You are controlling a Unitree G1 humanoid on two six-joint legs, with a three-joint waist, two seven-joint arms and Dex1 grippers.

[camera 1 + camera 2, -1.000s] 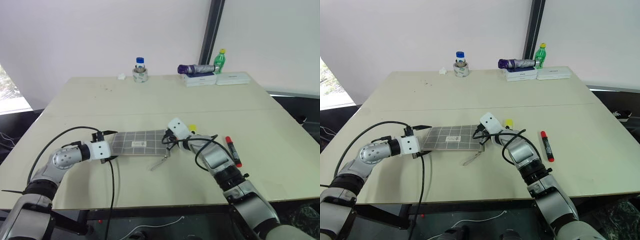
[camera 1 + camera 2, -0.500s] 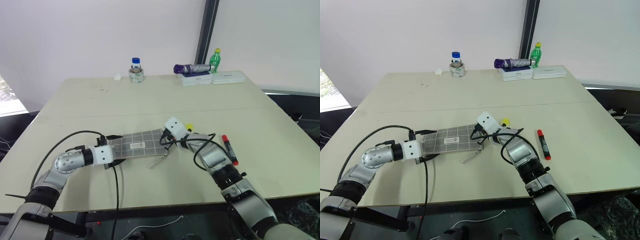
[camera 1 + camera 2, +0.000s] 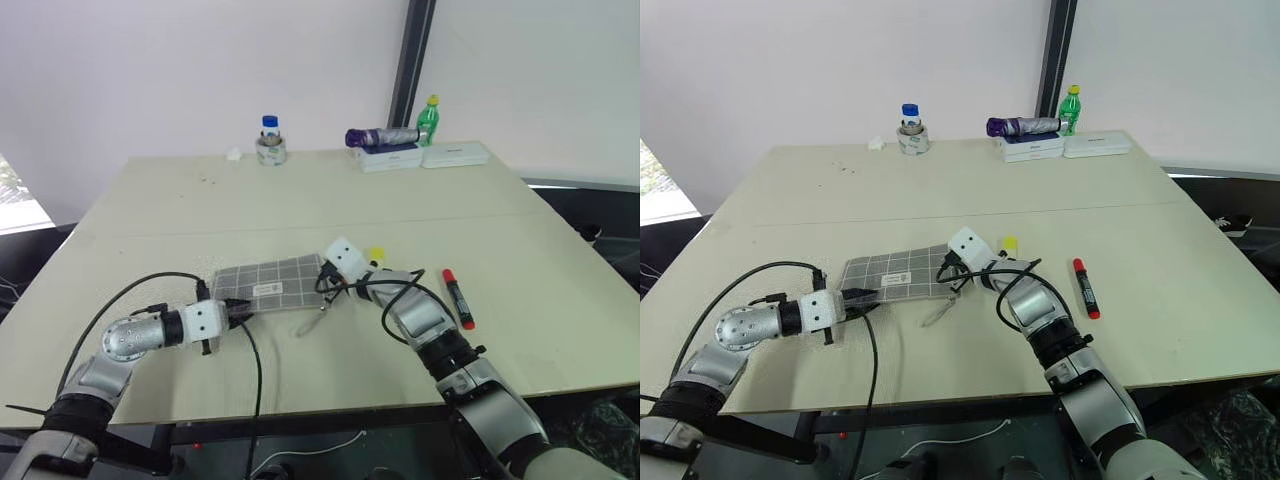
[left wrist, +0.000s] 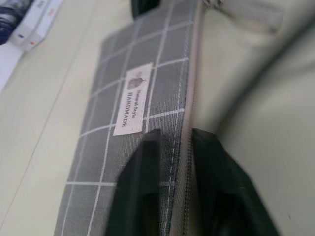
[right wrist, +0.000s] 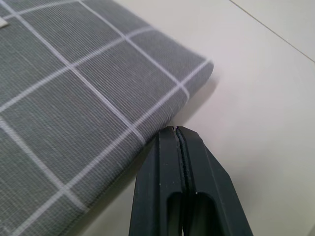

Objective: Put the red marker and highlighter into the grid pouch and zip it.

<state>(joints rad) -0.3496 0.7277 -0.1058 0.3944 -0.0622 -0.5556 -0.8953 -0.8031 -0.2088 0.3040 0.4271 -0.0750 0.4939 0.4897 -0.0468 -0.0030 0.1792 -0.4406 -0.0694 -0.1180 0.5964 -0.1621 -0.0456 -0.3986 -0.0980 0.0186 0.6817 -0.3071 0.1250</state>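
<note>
Left fingers sit on the flat grid pouch's zipper edge; I will back off, open wide, take the short end (image 3: 214, 284), then lift.
The grid pouch (image 3: 268, 281) lies flat on the table in front of me, its white label (image 4: 132, 105) facing up. My left gripper (image 3: 236, 307) is at its near left corner. In the left wrist view the two black fingers (image 4: 142, 187) pinch the zipper edge between them. My right gripper (image 3: 322, 284) is shut, and its tips (image 5: 176, 130) rest on the table beside the pouch's right corner with nothing between them. The yellow highlighter (image 3: 376, 255) lies just behind the right wrist. Further right on the table is the red marker (image 3: 458, 298). A grey pull strap (image 3: 312, 320) trails from the pouch's near right end.
At the table's back edge stand a blue-capped jar (image 3: 268, 148), a purple folded umbrella (image 3: 382, 136) on white boxes (image 3: 455, 154), and a green bottle (image 3: 429, 118). Black cables loop around both forearms.
The left gripper's fingers have narrowed from wide open onto the pouch's zipper edge, and that hand has drawn back toward me. The right gripper stays shut at the pouch's right end.
</note>
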